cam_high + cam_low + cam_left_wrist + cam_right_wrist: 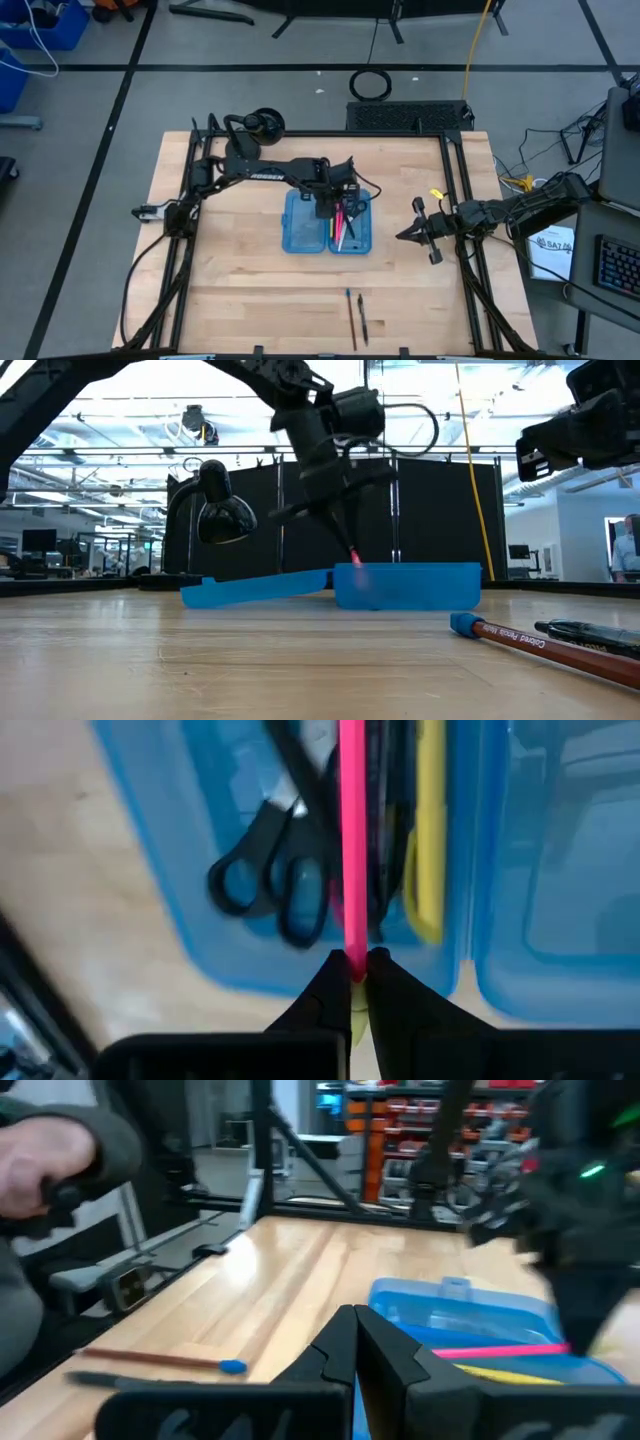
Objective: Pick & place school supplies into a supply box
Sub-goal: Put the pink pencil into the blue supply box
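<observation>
The pink pencil (pixel 354 870) is already over the open blue box, held near its yellow end, so my left gripper should open next and let the pencil drop inside.
The supply box (pixel 303 228) is a translucent blue hinged case lying open at the table's middle. Its right half (pixel 200 840) holds black-handled scissors (pixel 270 890), a yellow marker (pixel 428 840) and dark pens. My left gripper (pixel 353 970) hangs over that half, shut on a pink pencil (pixel 351 830). My right gripper (pixel 408 235) waits shut above the table to the right of the box, touching nothing. A brown pencil with a blue end (pixel 540 645) and a dark pen (pixel 590 630) lie flat near the table's near edge. My left gripper pinches the pink pencil at its near end (pixel 352 952) between the two fingertips (pixel 330 988). The fingers slant down from above (pixel 345 525), crosswise to the pink pencil, which is nearly level. The pink pencil runs out from them over the box's right half; whether its far end rests inside I cannot tell.
The box's left half (pixel 255 590) lies flat on the wood. A black lamp (pixel 262 125) stands at the far left corner. A person's hand (pixel 40 1160) shows beyond the table's edge. Bare wood lies left of the box and between the box and the near pens (pixel 356 318).
</observation>
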`<action>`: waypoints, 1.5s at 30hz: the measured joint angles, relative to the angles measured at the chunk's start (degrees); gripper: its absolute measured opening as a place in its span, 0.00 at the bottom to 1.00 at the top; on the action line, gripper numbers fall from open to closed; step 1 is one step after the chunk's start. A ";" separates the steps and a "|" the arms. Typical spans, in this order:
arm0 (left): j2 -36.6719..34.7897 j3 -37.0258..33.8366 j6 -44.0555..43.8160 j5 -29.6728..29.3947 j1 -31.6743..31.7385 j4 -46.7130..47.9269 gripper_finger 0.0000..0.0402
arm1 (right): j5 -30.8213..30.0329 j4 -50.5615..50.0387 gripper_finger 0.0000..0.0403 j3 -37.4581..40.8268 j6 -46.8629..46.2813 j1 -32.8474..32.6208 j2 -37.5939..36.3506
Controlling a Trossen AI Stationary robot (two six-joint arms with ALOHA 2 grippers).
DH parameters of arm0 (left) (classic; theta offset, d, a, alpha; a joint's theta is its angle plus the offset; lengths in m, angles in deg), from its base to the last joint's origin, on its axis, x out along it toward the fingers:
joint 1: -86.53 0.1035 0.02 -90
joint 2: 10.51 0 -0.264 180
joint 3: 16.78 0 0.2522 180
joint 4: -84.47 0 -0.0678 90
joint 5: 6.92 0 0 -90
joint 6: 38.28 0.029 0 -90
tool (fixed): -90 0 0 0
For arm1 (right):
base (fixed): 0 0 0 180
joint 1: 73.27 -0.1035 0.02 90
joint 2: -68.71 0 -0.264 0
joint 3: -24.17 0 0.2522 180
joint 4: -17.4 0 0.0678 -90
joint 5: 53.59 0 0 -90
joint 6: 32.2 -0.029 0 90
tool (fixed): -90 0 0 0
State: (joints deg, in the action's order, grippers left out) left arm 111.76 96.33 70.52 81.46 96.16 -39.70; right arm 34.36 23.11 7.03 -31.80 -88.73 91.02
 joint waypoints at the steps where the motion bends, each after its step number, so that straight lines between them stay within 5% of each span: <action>1: 0.03 -0.86 0.24 0.14 0.00 -0.40 0.04 | -1.38 0.00 0.00 0.01 -0.33 0.00 -0.01; 6: 0.01 -4.05 1.67 0.15 0.14 -2.63 0.06 | -6.94 0.00 0.00 0.00 -1.26 0.02 -0.01; 19: 0.01 -5.07 0.11 -1.94 0.74 -5.64 0.09 | -7.02 2.08 0.00 0.02 -2.88 0.00 -0.01; 33: -0.03 -4.30 -2.87 -5.53 -0.47 -9.41 0.33 | -6.92 1.49 0.00 0.00 -4.15 0.00 1.09; 45: -0.03 -4.30 -5.61 -12.93 -1.14 -8.80 0.37 | -6.73 1.44 0.00 0.02 -4.19 0.00 1.11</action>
State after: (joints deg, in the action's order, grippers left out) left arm 111.72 92.02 64.91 68.52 95.02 -48.49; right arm 27.63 24.55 7.05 -35.99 -88.73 92.13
